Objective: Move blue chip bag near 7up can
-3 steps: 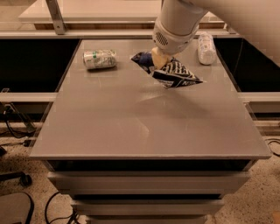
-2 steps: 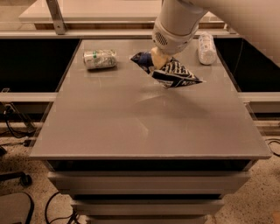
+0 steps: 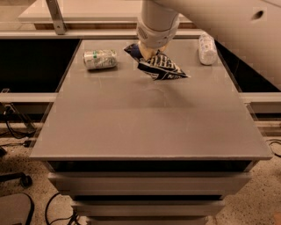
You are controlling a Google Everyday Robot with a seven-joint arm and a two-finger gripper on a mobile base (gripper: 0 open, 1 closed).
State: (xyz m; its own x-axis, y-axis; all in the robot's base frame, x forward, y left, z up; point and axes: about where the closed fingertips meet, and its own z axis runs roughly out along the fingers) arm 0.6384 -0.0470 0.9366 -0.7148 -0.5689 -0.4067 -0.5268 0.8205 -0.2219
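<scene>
Next, I let go of the blue chip bag on the grey table (image 3: 138, 52) next to the 7up can, toward the bottle.
The blue chip bag (image 3: 159, 66) is a crumpled navy foil bag with white lettering, held just above the far middle of the grey table (image 3: 149, 118). My gripper (image 3: 149, 52) comes down from the top on a thick white arm and is shut on the bag's upper left part. The 7up can (image 3: 100, 59), silver-white with green markings, lies on its side at the far left of the table, a short way left of the bag and apart from it.
A whitish clear plastic bottle (image 3: 207, 49) lies at the far right of the table. A pale shelf (image 3: 88, 13) with a slanted metal post runs behind. Cables lie on the speckled floor (image 3: 17, 132) at the left. Drawers (image 3: 149, 184) sit under the table's front edge.
The arm with the bag has shifted slightly left, toward the can. The can and the bottle have not moved.
</scene>
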